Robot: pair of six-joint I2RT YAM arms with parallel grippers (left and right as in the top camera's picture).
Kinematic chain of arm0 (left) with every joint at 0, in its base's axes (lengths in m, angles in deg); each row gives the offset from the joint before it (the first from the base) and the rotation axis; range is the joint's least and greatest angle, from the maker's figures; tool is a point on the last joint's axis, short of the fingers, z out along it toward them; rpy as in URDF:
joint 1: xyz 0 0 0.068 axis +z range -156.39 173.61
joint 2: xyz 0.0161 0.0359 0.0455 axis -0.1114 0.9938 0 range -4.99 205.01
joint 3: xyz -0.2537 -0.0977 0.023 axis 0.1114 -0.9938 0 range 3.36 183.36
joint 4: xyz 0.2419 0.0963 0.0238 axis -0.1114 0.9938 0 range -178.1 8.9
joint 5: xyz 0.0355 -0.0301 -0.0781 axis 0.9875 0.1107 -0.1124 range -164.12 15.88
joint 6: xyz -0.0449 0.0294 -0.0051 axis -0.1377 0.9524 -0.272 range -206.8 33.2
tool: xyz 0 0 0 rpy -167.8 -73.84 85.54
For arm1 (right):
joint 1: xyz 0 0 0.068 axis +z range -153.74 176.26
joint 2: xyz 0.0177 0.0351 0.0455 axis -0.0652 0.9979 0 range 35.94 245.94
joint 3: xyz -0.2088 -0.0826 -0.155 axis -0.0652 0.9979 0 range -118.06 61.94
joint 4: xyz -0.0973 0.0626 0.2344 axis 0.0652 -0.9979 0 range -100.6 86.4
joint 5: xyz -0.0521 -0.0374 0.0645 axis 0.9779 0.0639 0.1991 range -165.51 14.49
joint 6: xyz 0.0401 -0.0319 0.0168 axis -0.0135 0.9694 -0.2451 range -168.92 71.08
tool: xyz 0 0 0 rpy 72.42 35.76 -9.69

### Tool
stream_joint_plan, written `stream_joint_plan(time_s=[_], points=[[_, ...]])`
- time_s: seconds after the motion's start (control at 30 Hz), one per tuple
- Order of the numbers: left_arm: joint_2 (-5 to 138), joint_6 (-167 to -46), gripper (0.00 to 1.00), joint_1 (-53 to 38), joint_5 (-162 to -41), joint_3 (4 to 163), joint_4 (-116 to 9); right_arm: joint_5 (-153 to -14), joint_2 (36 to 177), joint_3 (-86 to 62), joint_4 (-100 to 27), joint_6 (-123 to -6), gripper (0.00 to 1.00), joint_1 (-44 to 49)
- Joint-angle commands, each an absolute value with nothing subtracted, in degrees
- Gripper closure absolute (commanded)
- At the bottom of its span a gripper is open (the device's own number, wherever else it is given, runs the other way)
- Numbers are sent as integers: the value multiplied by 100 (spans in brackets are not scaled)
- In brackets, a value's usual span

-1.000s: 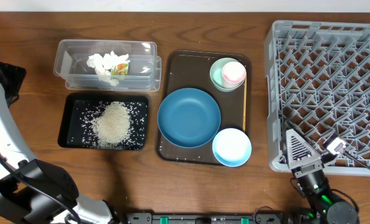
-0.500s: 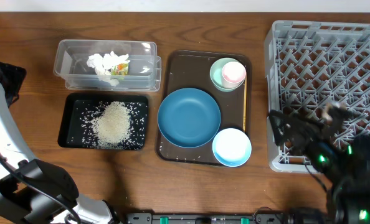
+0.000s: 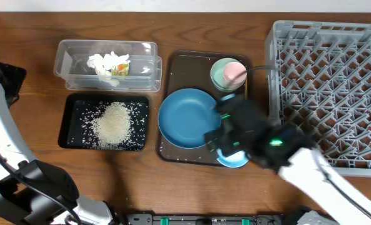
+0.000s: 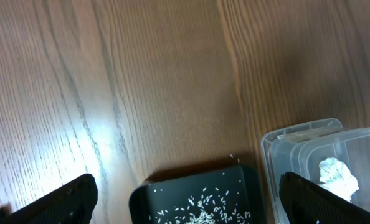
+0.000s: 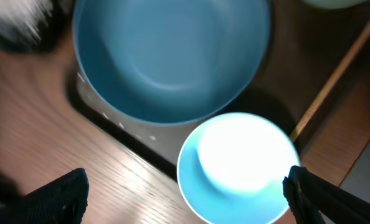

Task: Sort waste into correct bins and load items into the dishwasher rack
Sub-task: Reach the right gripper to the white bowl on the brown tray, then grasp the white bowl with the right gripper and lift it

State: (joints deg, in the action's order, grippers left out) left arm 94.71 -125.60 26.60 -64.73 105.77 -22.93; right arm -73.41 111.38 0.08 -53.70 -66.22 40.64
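The light blue bowl's rim (image 3: 218,159) (image 5: 180,167), near the dark blue plate, is the part my right gripper needs to close on, where the bowl meets the brown serving tray's edge.
My right gripper (image 5: 191,200) is open and empty, hovering low over the light blue bowl (image 5: 238,165), one finger on each side of it. In the overhead view the right arm (image 3: 248,134) is blurred and covers most of that bowl (image 3: 234,162). The dark blue plate (image 3: 185,115) lies beside it, and the pink cup (image 3: 234,72) sits in the mint green bowl (image 3: 217,75). The wooden stick (image 5: 334,81) lies along the tray's right side. My left gripper (image 4: 188,202) is open and empty above the bare table to the left of the black tray (image 4: 151,194).
The dishes rest on a brown serving tray (image 3: 173,62). The grey dishwasher rack (image 3: 335,75) stands at the right. The clear tub (image 3: 70,56) holds white tissue (image 3: 104,61) with a yellow-green scrap. The black tray (image 3: 70,106) holds the rice heap (image 3: 115,124).
My right arm has swung left from the rack's front corner to over the brown tray, above the light blue bowl. The left arm has not moved.
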Motion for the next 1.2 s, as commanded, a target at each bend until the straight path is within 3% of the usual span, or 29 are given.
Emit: stream_joint_plan(time_s=[0.0, 0.27, 0.37, 0.43, 0.47, 0.7, 0.97, 1.17], points=[[9499, -12545, 5, 2682, -6440, 10590, -2278, -6350, 11569, -102, -5399, -6368, 1, 4554], [9499, -12545, 5, 2682, -6440, 10590, -2278, -6374, 12465, -95, -5593, -6344, 1, 4857], [9499, -12545, 5, 2682, -6440, 10590, -2278, -6383, 12729, -91, -5718, -6368, 19, 4857], [9499, -12547, 5, 2682, -6440, 10590, -2278, -6420, 12889, -88, -5740, -6438, 37, 4857], [9499, -12545, 5, 2682, -6440, 10590, -2278, -6427, 12961, -88, -5731, -6565, 39, 4857], [9499, -12545, 5, 2682, -6440, 10590, -2278, -6698, 13479, -88, -5626, -6886, 42, 4857], [9499, -12547, 5, 2682, -6440, 10590, -2278, -6739, 13781, -91, -5523, -6930, 60, 4857], [9499, -12547, 5, 2680, -6440, 10590, -2278, -6739, 13739, -121, -5578, -7013, 66, 4857]])
